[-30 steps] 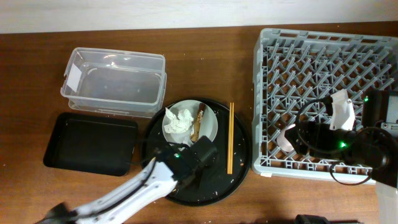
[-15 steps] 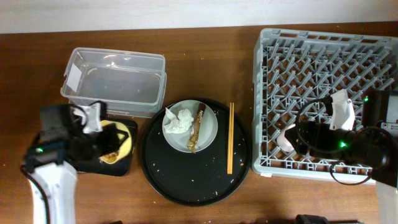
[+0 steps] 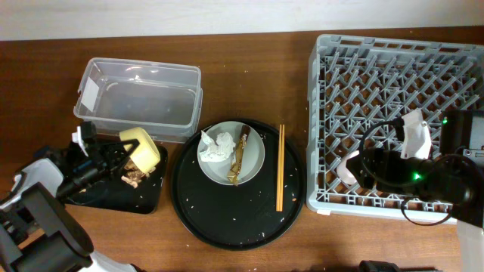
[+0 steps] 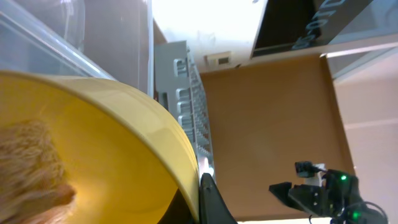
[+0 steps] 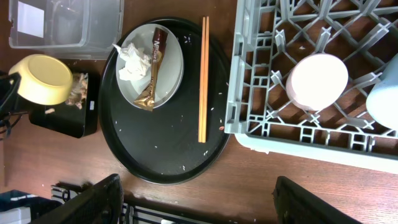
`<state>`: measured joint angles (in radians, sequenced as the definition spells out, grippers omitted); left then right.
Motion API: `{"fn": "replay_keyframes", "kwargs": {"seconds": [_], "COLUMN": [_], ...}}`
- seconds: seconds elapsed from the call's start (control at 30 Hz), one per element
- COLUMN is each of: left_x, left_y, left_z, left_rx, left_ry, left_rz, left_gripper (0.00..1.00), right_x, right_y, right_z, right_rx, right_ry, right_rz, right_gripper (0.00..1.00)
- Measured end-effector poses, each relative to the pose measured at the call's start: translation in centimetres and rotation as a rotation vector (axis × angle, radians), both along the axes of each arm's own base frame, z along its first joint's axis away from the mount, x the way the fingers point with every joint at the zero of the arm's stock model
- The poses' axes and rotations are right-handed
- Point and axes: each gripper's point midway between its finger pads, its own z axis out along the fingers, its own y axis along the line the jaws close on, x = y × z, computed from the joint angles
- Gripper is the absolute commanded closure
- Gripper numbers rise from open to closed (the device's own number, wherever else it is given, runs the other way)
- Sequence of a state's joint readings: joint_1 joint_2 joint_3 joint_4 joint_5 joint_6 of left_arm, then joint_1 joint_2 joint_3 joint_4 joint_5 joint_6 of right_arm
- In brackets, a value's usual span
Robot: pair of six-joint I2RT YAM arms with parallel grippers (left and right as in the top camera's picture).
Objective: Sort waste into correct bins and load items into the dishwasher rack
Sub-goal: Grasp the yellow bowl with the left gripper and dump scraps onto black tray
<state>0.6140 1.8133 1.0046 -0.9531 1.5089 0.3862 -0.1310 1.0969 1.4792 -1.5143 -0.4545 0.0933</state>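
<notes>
My left gripper is to set the small yellow bowl down on the large round black tray [image 3: 218, 212], just in front of the grey-green plate.
My left gripper [image 3: 119, 156] is shut on the rim of the small yellow bowl [image 3: 141, 146], which is tipped over the shallow black tray [image 3: 147, 198]. Beige-brown food scraps [image 3: 132, 178] lie on that tray. In the left wrist view the bowl [image 4: 93, 143] fills the lower left of the frame, some scraps [image 4: 31, 171] are still inside, and the gripper [image 4: 198, 194] pinches its rim. The grey-green plate [image 3: 253, 155] holds the white tissue [image 3: 218, 146] and the wrapper [image 3: 240, 153]. The chopsticks [image 3: 280, 168] lie beside it. My right gripper [image 3: 378, 166] is open over the rack [image 3: 318, 113].
The clear tub [image 3: 140, 98] stands behind the black tray. The plate and chopsticks sit on a large round black tray [image 3: 234, 219]. In the right wrist view a pink cup [image 5: 319, 81] and a blue cup [image 5: 385, 99] sit upside down in the rack [image 5: 261, 37].
My left arm carried the yellow bowl from the round tray to the black rectangular tray and tipped it. Scraps now lie on that tray. The right arm has not moved.
</notes>
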Motion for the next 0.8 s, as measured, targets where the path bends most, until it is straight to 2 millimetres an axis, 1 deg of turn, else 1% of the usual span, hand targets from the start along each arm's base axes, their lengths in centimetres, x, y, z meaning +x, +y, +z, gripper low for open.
{"fn": "replay_keyframes", "kwargs": {"seconds": [0.1, 0.2, 0.33, 0.37, 0.5, 0.6, 0.7, 0.8], "left_x": [-0.7, -1.3, -2.0, -2.0, -2.3, -3.7, -5.0, -6.7], "left_y": [0.1, -0.3, -0.8, -0.7, -1.2, -2.6, -4.2, -6.4], "left_z": [0.6, 0.7, 1.2, 1.2, 1.9, 3.0, 3.9, 5.4], "left_rx": [-0.060, -0.051, -0.014, 0.017, 0.008, -0.041, 0.045, 0.149], "left_ry": [0.053, 0.057, -0.007, -0.053, -0.068, 0.017, -0.052, -0.138], "left_rz": [0.021, 0.015, 0.007, 0.004, 0.004, -0.027, -0.105, -0.203], "left_gripper": [1.00, 1.00, 1.00, 1.00, 0.99, 1.00, 0.99, 1.00], "right_x": [0.0, -0.2, -0.2, -0.2, -0.2, -0.3, -0.2, -0.2], "right_y": [0.0, 0.0, 0.0, 0.0, 0.0, 0.0, 0.0, 0.0], "right_z": [0.0, -0.1, -0.1, -0.1, -0.1, -0.1, -0.1, -0.1], "right_rx": [0.000, 0.001, 0.002, 0.002, 0.002, 0.002, 0.002, 0.002], "right_ry": [0.001, 0.009, 0.011, 0.011, 0.011, 0.012, 0.012, 0.011], "right_rz": [0.000, 0.000, 0.000, 0.000, 0.000, 0.000, 0.000, 0.000], "right_gripper": [0.21, 0.21, 0.21, 0.21, 0.21, 0.21, 0.20, 0.20]}}
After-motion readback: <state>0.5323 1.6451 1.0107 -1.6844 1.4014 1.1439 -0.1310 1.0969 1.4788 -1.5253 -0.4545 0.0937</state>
